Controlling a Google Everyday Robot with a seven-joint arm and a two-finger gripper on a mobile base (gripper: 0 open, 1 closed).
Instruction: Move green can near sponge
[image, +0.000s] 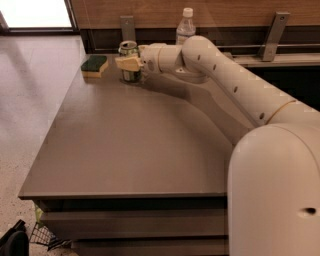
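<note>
Next, I let go of the green can, now upright near the table's far edge, with my gripper, setting it on the tabletop close up against the side of the sponge (122, 79).
The green can (128, 49) stands upright near the table's far left edge, its silver top showing. The sponge (94, 65), dark green over yellow, lies flat just to the can's left with a small gap between them. My gripper (129, 64) reaches in from the right and is shut on the can, with one cream finger (126, 63) across the can's front. The can's base looks to be at or just above the tabletop.
A clear plastic bottle (185, 27) with a white cap stands behind my arm at the back edge. The brown table (135, 150) stretches toward me. A wooden wall panel and metal brackets run along the back. The floor drops away on the left.
</note>
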